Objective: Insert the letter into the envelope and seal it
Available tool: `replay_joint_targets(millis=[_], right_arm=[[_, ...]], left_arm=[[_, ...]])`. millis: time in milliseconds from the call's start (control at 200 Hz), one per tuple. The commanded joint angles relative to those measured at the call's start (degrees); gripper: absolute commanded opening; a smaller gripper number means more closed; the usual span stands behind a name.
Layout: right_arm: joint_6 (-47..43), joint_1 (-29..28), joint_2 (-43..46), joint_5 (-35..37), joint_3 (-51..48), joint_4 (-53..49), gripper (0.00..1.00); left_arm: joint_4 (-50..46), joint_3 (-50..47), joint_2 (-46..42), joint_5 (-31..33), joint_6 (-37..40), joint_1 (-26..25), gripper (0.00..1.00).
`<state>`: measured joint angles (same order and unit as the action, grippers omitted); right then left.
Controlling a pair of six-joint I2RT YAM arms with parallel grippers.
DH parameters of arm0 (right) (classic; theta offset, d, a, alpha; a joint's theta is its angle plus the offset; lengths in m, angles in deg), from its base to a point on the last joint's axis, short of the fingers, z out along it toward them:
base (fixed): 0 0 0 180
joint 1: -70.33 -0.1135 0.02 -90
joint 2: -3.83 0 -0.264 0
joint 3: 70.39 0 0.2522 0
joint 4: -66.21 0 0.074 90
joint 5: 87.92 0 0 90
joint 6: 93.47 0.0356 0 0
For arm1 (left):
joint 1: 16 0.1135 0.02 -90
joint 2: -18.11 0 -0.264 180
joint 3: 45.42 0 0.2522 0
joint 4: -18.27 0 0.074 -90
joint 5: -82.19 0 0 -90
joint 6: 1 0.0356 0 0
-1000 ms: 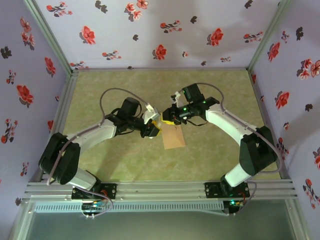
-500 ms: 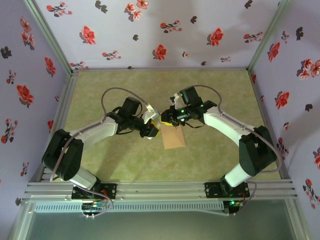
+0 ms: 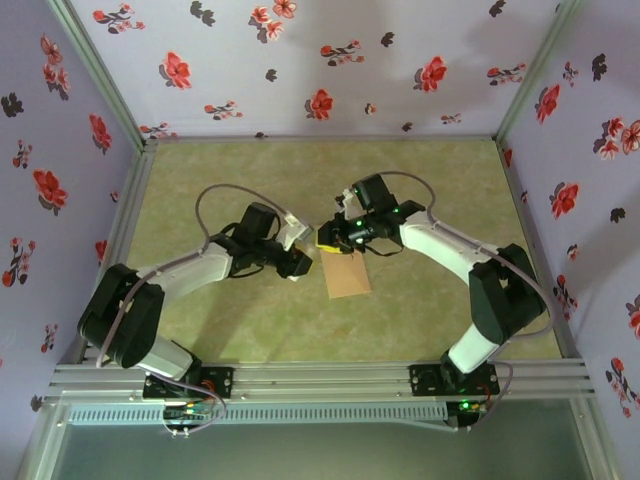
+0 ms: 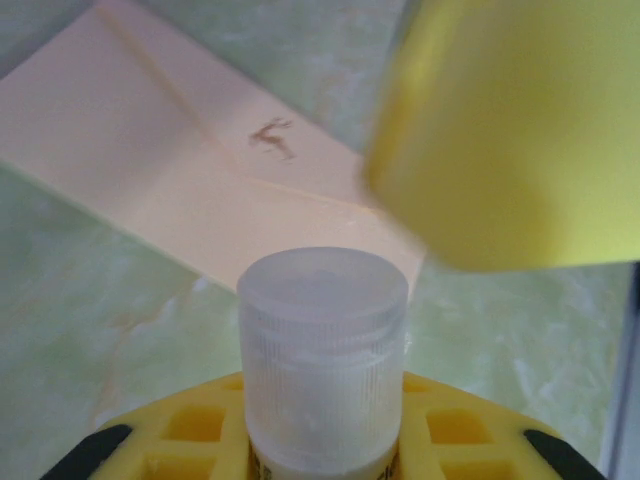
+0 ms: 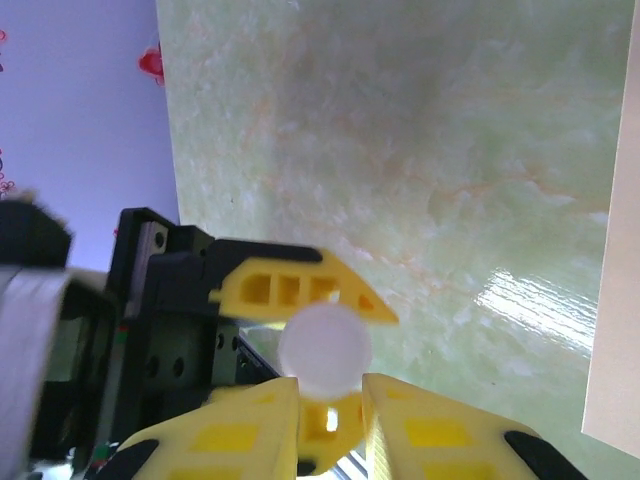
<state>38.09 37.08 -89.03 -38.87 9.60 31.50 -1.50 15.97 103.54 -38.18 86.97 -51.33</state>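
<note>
Next, I put the glue stick down with my left gripper on the green table point(image 3: 279, 261) under its wrist, a short way from the tan envelope.
A white glue stick with a ribbed translucent cap point(image 4: 323, 340) stands upright between the yellow fingers of my left gripper point(image 4: 323, 445), which is shut on it. My right gripper point(image 5: 330, 392) is open, its fingertips just short of the round cap point(image 5: 323, 348), one on each side. The tan envelope point(image 3: 346, 273) lies flat on the green table beside both grippers, flap folded down, with a tiny dark mark point(image 4: 272, 137). My left gripper point(image 3: 297, 262) and right gripper point(image 3: 325, 240) meet at the envelope's far left corner. The letter is out of view.
The green marbled tabletop point(image 3: 430, 190) stretches open behind and to the right of the envelope. Floral walls point(image 3: 300, 60) enclose it on three sides. An aluminium rail point(image 3: 320, 380) runs along the near edge by the arm bases.
My right gripper has slid left toward the left gripper and now reaches the glue stick's cap. The left gripper has drawn back slightly left. The envelope has not moved.
</note>
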Motion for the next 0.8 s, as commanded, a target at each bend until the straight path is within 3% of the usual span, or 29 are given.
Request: replay_joint_targets(millis=[0, 405, 685, 795], right_arm=[[-2.3, 2.0, 0.1, -0.2, 2.9, -2.8, 0.24], [-4.1, 10.0, 5.6, 2.5, -0.3, -5.0, 0.27], [-3.9, 13.1, 9.1, 2.4, -5.6, -4.5, 0.28], [-4.2, 13.8, 9.3, 2.1, -6.3, -4.7, 0.28]], left_arm=[[-0.4, -0.2, -1.6, 9.1, -8.1, 0.1, 0.00], [-8.1, 6.4, 5.4, 29.3, -24.7, 0.4, 0.00], [-15.2, 13.0, 13.8, 33.6, -29.3, 0.5, 0.00], [-17.8, 15.0, 15.4, 34.6, -29.8, 0.5, 0.11]])
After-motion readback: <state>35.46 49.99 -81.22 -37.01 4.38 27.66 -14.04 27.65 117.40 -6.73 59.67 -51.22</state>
